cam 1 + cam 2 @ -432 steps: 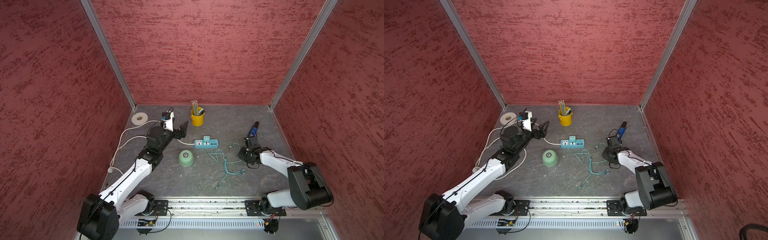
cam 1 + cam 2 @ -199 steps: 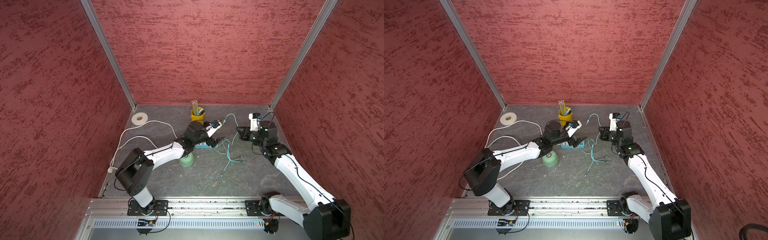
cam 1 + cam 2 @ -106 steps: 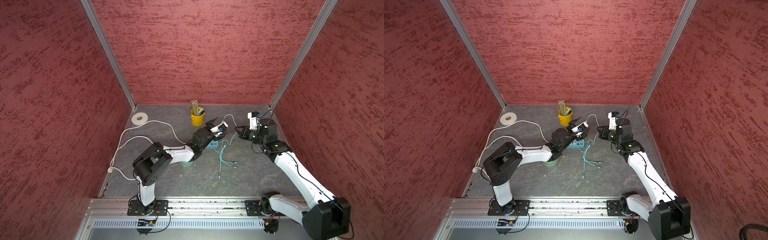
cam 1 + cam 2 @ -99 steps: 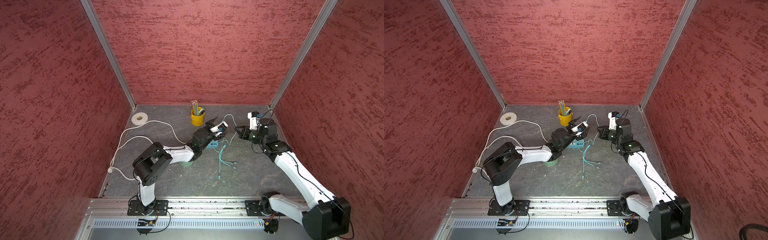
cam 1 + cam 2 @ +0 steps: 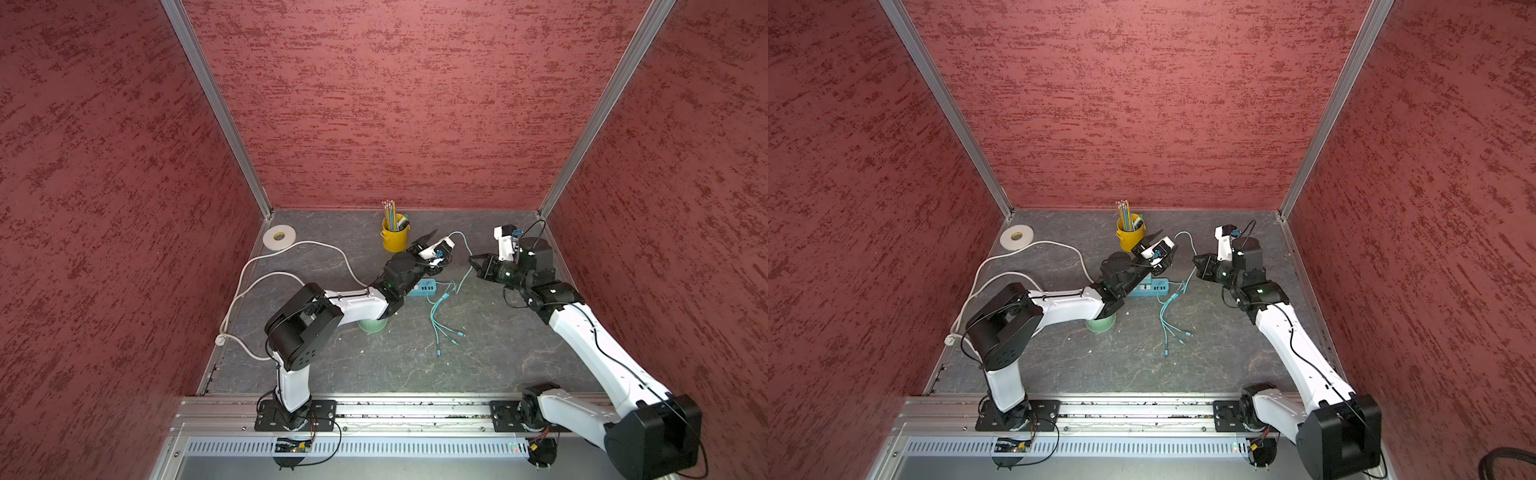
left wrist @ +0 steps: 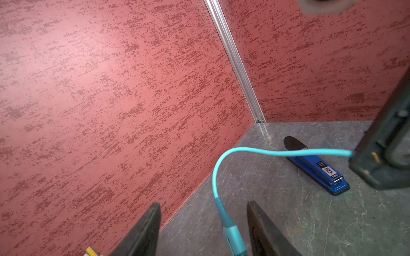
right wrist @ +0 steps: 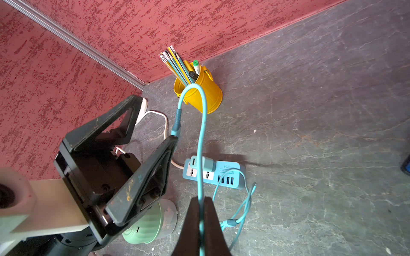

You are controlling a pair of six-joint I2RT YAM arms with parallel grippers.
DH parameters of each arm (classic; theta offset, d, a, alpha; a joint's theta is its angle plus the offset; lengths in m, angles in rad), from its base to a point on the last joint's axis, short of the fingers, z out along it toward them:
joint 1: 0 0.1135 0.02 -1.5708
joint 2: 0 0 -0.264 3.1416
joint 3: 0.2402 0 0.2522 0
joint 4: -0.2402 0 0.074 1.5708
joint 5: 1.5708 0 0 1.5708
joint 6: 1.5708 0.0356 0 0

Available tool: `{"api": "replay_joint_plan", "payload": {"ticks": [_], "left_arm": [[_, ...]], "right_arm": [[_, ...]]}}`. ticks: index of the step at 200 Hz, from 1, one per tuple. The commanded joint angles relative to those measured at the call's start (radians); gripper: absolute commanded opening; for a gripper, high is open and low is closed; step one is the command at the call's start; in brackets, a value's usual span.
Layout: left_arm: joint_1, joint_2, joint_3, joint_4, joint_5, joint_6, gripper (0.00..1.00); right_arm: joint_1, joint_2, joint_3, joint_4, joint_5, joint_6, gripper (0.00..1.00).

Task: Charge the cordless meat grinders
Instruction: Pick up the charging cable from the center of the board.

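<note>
A loose arc of cable runs from my right gripper to the connector, so I should hold the connector with my left gripper while my right gripper takes its neck (image 6: 221, 210).
The cordless meat grinder (image 5: 372, 326) (image 5: 1101, 323), a pale mint-green dome, sits on the floor, mostly hidden under my left forearm; the right wrist view shows its ribbed side (image 7: 144, 228). My right gripper (image 5: 472, 260) (image 5: 1194, 258) (image 7: 200, 208) is shut on a teal charging cable (image 7: 202, 133). The cable arcs over to its connector (image 6: 230, 230), which stands between the fingers of my left gripper (image 5: 444, 240) (image 5: 1168, 241) (image 6: 203, 203). Those jaws are open, with a gap on each side of the connector. The cable's loose branch ends (image 5: 446, 332) lie on the floor.
A teal power strip (image 5: 423, 286) (image 7: 221, 175) with a cube adapter (image 7: 205, 163) lies under the raised grippers. A yellow pencil cup (image 5: 394, 237) stands behind my left gripper. A blue device (image 6: 317, 168) lies near the back right corner. A tape roll (image 5: 279, 237) and white cord (image 5: 249, 282) are at the left.
My left gripper has moved to the right and slightly down onto the cable's connector, and its jaws have narrowed around it. My right gripper has stayed closed on the cable, holding it up, and has hardly moved.
</note>
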Motion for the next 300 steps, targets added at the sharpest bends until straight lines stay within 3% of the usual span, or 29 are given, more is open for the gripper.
{"api": "replay_joint_plan", "payload": {"ticks": [1,19,54,132,202,221,224,233,238,252,264,300], "left_arm": [[0.004,0.026,0.024,-0.024,0.034,-0.023,0.75],[0.002,0.033,0.027,-0.038,0.037,-0.038,0.75],[0.004,0.043,0.039,-0.043,0.017,-0.034,0.57],[0.006,0.039,0.035,-0.028,0.004,-0.02,0.35],[0.012,0.024,0.033,-0.059,0.019,-0.006,0.0],[0.02,0.006,0.023,-0.057,0.04,-0.022,0.0],[0.023,0.002,0.021,-0.056,0.049,-0.031,0.0],[0.036,-0.017,0.012,-0.063,0.085,-0.07,0.0],[0.045,-0.032,0.008,-0.073,0.111,-0.098,0.0],[0.075,-0.073,-0.004,-0.111,0.209,-0.18,0.0],[0.104,-0.109,-0.017,-0.135,0.302,-0.256,0.0],[0.191,-0.212,-0.055,-0.189,0.555,-0.46,0.0]], "right_arm": [[-0.005,-0.013,0.047,0.001,-0.015,0.012,0.0],[-0.004,-0.013,0.052,0.001,-0.019,0.014,0.0],[-0.006,-0.013,0.056,-0.007,-0.021,0.013,0.0],[-0.004,-0.009,0.055,-0.017,-0.017,0.009,0.0],[-0.005,-0.018,0.056,-0.03,-0.02,-0.007,0.0],[-0.005,-0.029,0.045,-0.024,0.004,-0.058,0.0],[-0.004,-0.032,0.043,-0.022,0.011,-0.075,0.07],[-0.005,-0.036,0.04,-0.013,0.035,-0.125,0.42],[-0.005,-0.037,0.038,-0.002,0.046,-0.147,0.56],[-0.005,-0.032,0.042,0.046,0.052,-0.223,0.81],[-0.005,-0.015,0.056,0.095,0.037,-0.28,0.87],[-0.006,0.038,0.09,0.259,-0.11,-0.423,0.86]]}}
